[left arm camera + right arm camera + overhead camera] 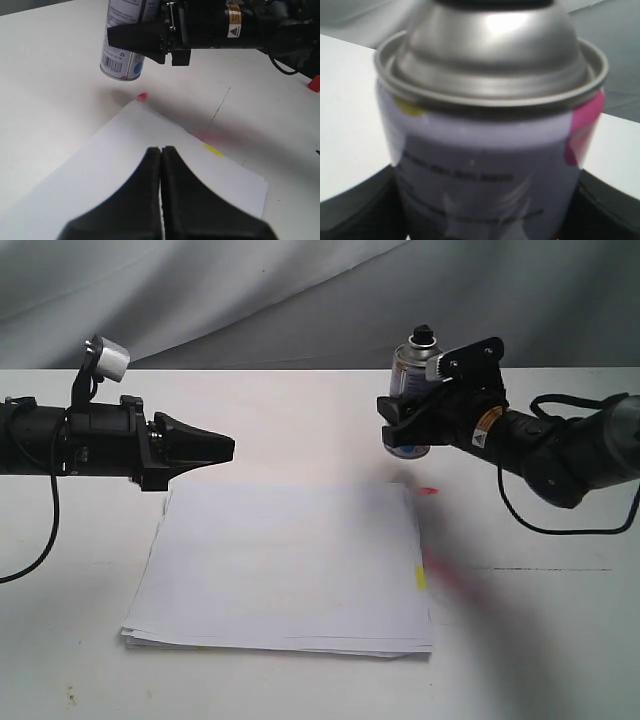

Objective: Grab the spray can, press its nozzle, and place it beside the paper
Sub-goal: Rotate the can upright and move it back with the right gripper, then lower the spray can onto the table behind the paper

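Note:
I will set the spray can, now hanging upright above the table, by the small red mark at the paper's far corner (412, 476) with my right gripper.
The silver spray can (410, 390) hangs upright above the table at the back right, held round its body by my right gripper (398, 422). Its black nozzle (423, 335) sticks up uncovered. In the left wrist view the can (122, 47) shows its barcode and blue dot, off the table. The right wrist view is filled by the can (490, 130) between the dark fingers (355, 210). The paper (285, 565), a white stack with a yellow tab (421, 577), lies in the middle. My left gripper (228, 448) is shut and empty, hovering over the paper's far left corner.
A red spray stain (450, 575) smears the table just right of the paper, with a small red mark (428, 491) by its far right corner. A grey cloth backdrop (300, 290) rises behind the white table (540, 660). A black cable (560, 525) loops under the right arm.

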`<state>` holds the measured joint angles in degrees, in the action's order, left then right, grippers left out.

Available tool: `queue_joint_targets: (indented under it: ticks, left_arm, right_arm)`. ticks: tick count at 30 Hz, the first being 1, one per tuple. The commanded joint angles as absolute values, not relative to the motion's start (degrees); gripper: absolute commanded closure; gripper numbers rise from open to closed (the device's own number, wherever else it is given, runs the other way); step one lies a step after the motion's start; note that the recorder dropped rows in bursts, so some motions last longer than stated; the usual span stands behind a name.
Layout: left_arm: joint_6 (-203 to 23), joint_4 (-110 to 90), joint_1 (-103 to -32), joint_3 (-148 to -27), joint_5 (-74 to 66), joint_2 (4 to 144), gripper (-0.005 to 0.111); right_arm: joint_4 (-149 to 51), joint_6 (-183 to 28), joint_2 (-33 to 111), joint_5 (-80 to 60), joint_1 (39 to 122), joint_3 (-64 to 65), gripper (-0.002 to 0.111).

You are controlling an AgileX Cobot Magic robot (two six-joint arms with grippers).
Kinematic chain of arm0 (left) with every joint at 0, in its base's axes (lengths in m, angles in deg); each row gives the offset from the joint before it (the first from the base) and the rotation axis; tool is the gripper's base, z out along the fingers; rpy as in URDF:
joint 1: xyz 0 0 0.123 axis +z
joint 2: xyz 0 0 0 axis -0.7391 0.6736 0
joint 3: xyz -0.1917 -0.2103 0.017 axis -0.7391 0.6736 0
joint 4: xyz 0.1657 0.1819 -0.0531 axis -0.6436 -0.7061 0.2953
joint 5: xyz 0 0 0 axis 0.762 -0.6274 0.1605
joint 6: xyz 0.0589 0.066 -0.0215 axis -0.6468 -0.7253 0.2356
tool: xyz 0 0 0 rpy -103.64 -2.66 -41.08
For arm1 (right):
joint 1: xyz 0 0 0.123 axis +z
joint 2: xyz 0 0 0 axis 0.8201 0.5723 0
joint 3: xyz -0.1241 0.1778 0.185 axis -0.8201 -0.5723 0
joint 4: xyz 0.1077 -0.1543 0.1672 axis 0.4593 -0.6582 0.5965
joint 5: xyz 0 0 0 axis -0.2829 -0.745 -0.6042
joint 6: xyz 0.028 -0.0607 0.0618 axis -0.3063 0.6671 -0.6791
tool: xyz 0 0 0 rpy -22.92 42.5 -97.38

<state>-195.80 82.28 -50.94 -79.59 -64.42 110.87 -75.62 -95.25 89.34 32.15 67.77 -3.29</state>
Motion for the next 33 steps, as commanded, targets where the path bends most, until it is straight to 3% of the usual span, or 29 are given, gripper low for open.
queue_joint_targets:
  ticks: [1,33]
  left_arm:
    - [-197.5,83.0,-51.0,-79.4,-64.9,110.3,0.107]
    - [-198.9,83.2,-51.0,-79.4,-64.9,110.3,0.107]
  right_arm:
    - [-73.7,-93.4,90.7,37.3,67.5,-2.8,0.108]
    - [-71.1,-90.0,93.7,35.6,67.6,-2.8,0.108]
